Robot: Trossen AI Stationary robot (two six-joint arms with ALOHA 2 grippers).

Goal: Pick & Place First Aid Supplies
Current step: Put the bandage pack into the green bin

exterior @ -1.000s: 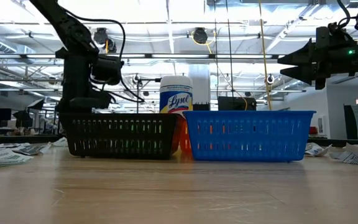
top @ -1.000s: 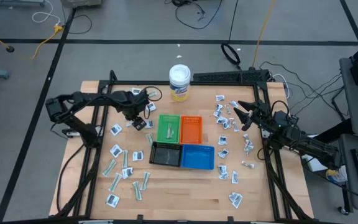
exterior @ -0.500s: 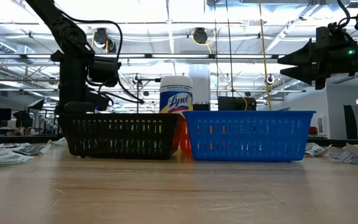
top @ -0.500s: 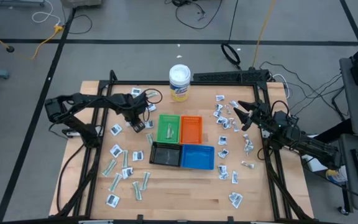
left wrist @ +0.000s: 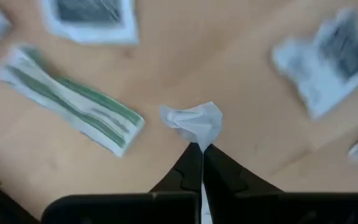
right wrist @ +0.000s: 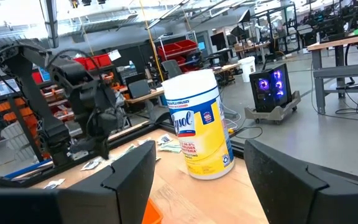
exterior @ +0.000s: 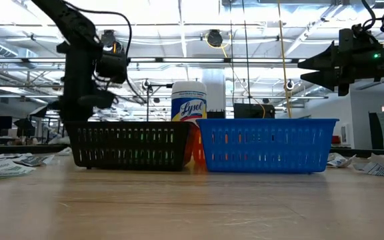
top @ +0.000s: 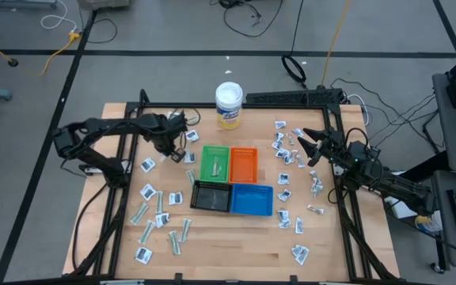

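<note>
The robot's left gripper needs to release the crumpled white packet on the slim pale piece inside the green tray [top: 214,168].
Small white-grey packets [top: 147,191] and slim pale strips [top: 141,212] lie flat on the table to the left of the trays, and more packets [top: 286,157] lie to their right. My left gripper [top: 169,146] stands left of the green tray [top: 214,164] and is shut on one crumpled white packet [left wrist: 194,121]. My right gripper [top: 302,147] hangs open above the right-hand packets and touches nothing. In the low view it [exterior: 302,65] is high over the blue tray [exterior: 265,143]. My left gripper pinches the crumpled packet partway along its length [left wrist: 199,140] between its two fingertips. The fingers come from above, pointing down. One end of the packet sticks out past the tips and the rest hangs back beneath the fingers, above a green-striped strip [left wrist: 73,106] and other packets on the wood.
The orange tray [top: 243,164], black tray [top: 211,195] and blue tray [top: 252,199] stand with the green one in a block at the table's middle. A white-lidded, yellow-labelled tub [top: 229,104] stands behind them at the far edge. Black frame rails [top: 125,182] run along both sides.
My left gripper has shut on the white packet and has risen a little, staying beside the green tray. The packet has come up with it.
</note>
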